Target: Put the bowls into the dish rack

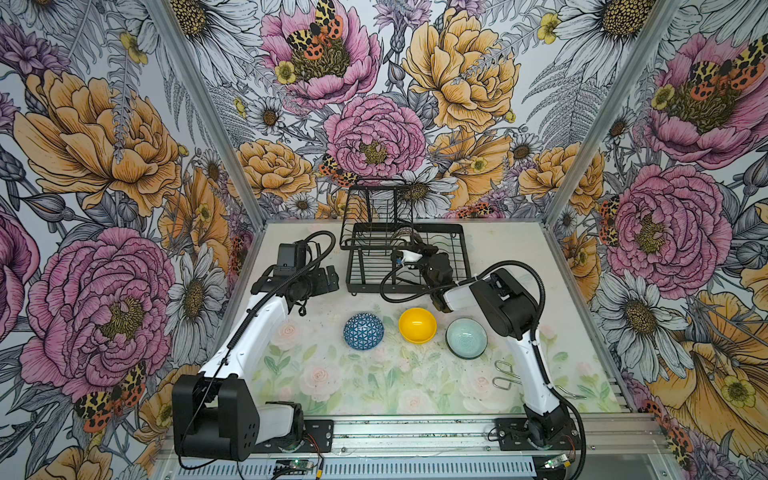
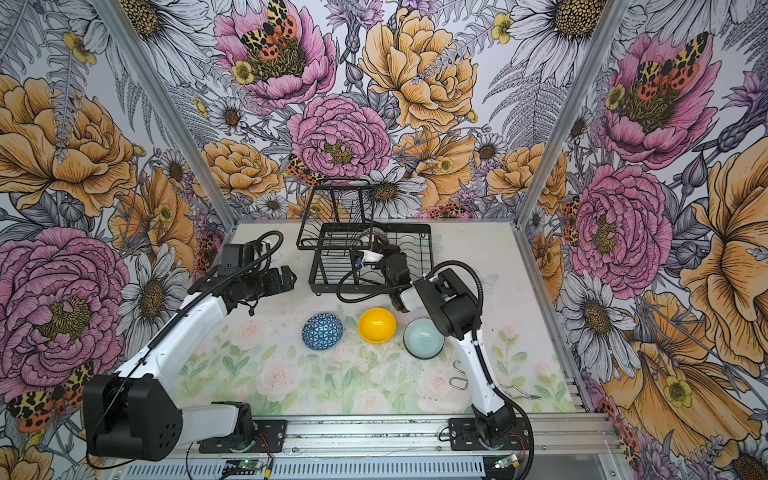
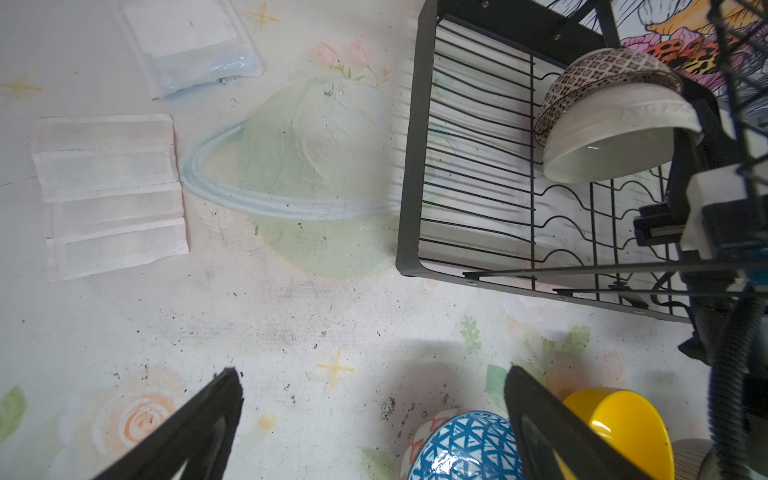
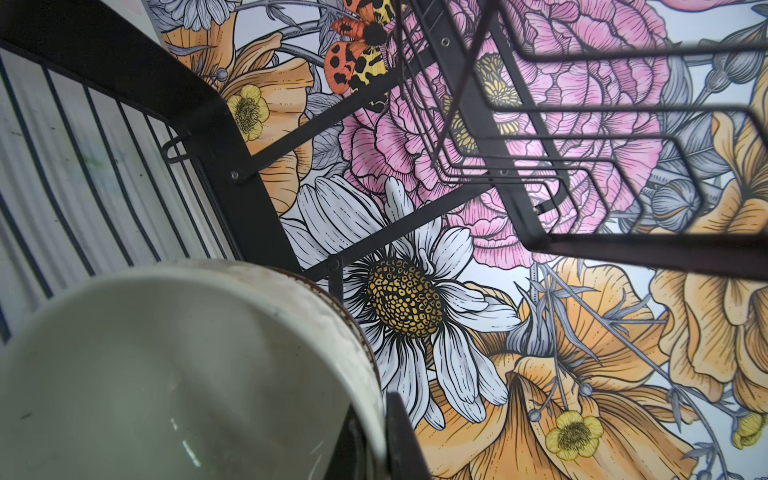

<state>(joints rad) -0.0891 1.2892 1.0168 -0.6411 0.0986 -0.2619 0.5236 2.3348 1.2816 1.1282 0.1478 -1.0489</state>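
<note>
My right gripper is going to let go of the plain cream bowl, now tilted on its side, in the dish rack [image 1: 410, 256] [image 4: 164, 380] just in front of the mosaic bowl.
The black wire dish rack [image 1: 457, 253] [image 2: 419, 249] stands at the back of the table. My right gripper [image 4: 376, 424] reaches into it, shut on the rim of the plain cream bowl [image 4: 166, 365] [image 3: 615, 137], which is tilted on its side. Just behind that bowl, the mosaic bowl [image 3: 598, 70] [image 1: 401, 236] leans in the rack. The blue triangle-patterned bowl [image 1: 363, 331] sits upright on the table. The yellow bowl [image 1: 417, 325] and the teal bowl [image 1: 466, 338] sit upright beside it. My left gripper [image 1: 330, 278] [image 3: 372, 374] hovers open and empty left of the rack.
Metal wire tongs [image 1: 507, 376] lie at the front right beside the right arm. The rack's raised upper basket [image 1: 380, 203] overhangs its back left. In the left wrist view two flat clear packets [image 3: 108, 191] [image 3: 195, 45] lie on the table.
</note>
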